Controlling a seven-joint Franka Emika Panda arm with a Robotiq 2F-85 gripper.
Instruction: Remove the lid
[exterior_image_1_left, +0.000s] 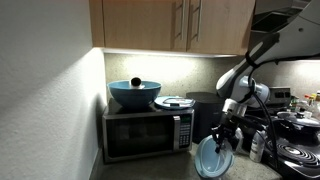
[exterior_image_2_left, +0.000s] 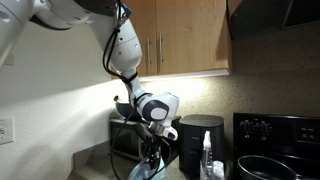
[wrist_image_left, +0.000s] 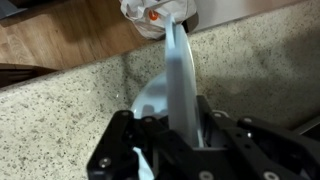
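My gripper should put the bowl down, as it tips up together with the lid I am holding, then open and take just the lid's rim (wrist_image_left: 178, 45) before lifting.
My gripper (exterior_image_1_left: 224, 138) is shut on the round pale-blue lid (exterior_image_1_left: 212, 157) and holds it edge-on, hanging down in front of the microwave. In the wrist view the lid (wrist_image_left: 178, 80) stands on edge between the black fingers (wrist_image_left: 185, 135), over a speckled granite counter (wrist_image_left: 60, 110). In an exterior view the gripper (exterior_image_2_left: 152, 150) is low above the counter, with the pale lid (exterior_image_2_left: 147, 172) below it, partly hidden at the frame's bottom.
A microwave (exterior_image_1_left: 148, 133) carries a blue bowl with a black knob (exterior_image_1_left: 134, 92) and a flat glass plate (exterior_image_1_left: 174, 102). A black appliance (exterior_image_2_left: 200, 140), a spray bottle (exterior_image_2_left: 207, 160) and a stove with pans (exterior_image_1_left: 296, 135) stand nearby. Cabinets hang above.
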